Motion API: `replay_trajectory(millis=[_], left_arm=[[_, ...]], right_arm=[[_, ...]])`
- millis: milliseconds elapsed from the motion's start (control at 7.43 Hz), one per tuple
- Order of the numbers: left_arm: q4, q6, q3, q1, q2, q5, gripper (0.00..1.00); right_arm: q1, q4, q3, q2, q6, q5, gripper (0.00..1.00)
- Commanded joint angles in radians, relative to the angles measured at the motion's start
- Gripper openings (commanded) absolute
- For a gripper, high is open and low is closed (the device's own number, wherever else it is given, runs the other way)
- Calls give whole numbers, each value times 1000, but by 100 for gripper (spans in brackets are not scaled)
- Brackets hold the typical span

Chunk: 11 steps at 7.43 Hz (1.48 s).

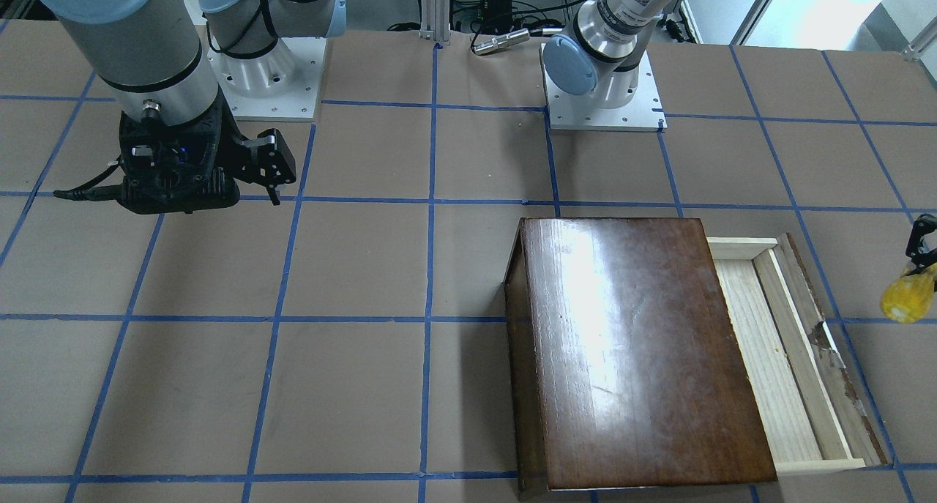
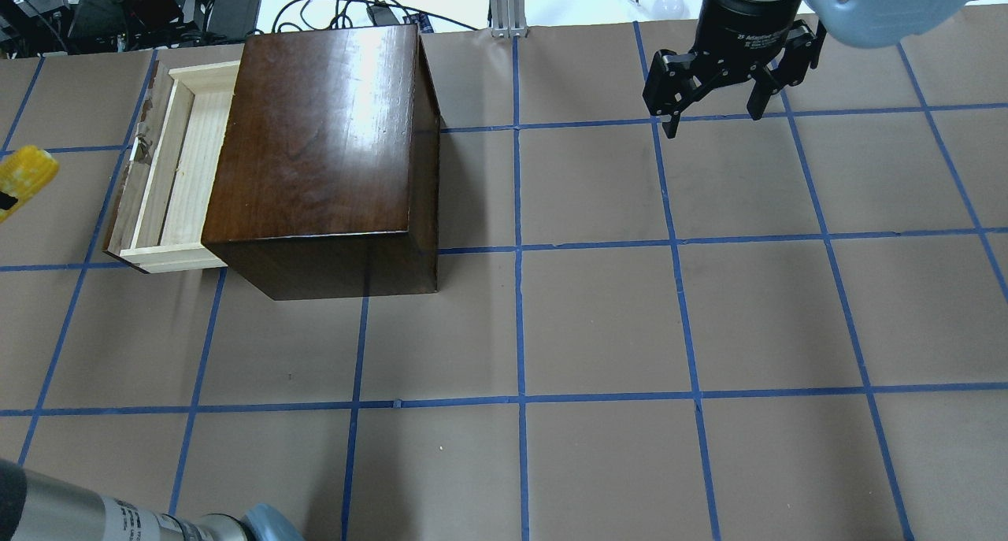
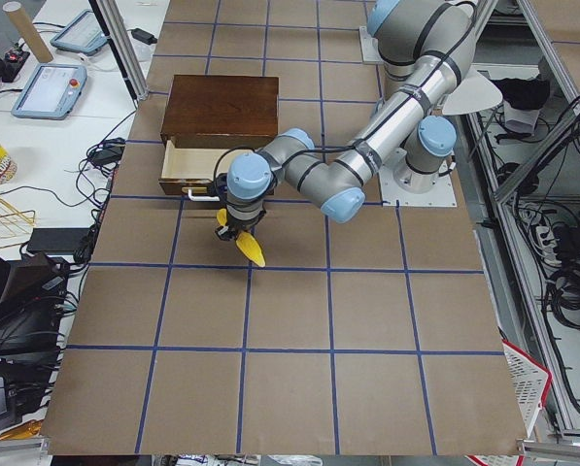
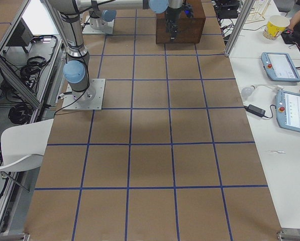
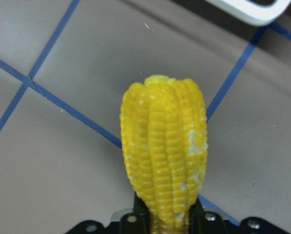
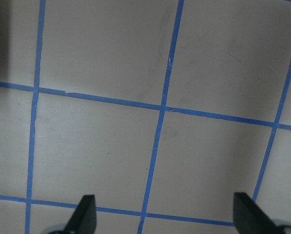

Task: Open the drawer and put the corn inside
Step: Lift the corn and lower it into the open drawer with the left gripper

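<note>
Next, my left gripper releases the yellow corn midway [image 1: 770,339] along the pale wood tray, between the cabinet and the chipped front panel.
The dark-brown cabinet [image 2: 323,147] stands on the table with its drawer [image 2: 169,171] pulled out; the pale wood tray is empty [image 1: 768,356]. My left gripper [image 1: 916,265] is shut on the yellow corn [image 1: 906,298] and holds it above the table, just beyond the drawer's chipped front panel [image 1: 831,349]. The corn fills the left wrist view [image 5: 164,156], clamped at its lower end. It shows at the overhead view's left edge [image 2: 24,177] and in the exterior left view [image 3: 254,250]. My right gripper [image 2: 713,116] is open and empty, far from the cabinet.
Brown table paper with a blue tape grid [image 2: 520,399]. The arm bases [image 1: 604,86] stand at the robot's side. Tablets and a cup [image 4: 278,25] lie on the side bench beyond the table edge.
</note>
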Motion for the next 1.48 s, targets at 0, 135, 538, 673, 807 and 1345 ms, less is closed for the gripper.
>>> replay_trajectory(millis=[0, 135, 538, 673, 807, 1345], left_arm=[[-55, -357, 35, -69, 40, 1, 0], [-54, -542, 36, -114, 63, 15, 0], [-113, -888, 38, -246, 103, 67, 0], [-115, -966, 36, -280, 102, 66, 0], [-109, -1004, 36, -307, 80, 66, 0], [-19, -1085, 10, -354, -2, 61, 0]], right_arm=[[0, 2, 0, 0, -1, 0, 100], [0, 0, 0, 0, -1, 0, 100], [0, 2, 0, 0, -1, 0, 100], [0, 0, 0, 0, -1, 0, 100], [0, 2, 0, 0, -1, 0, 100], [0, 0, 0, 0, -1, 0, 100]])
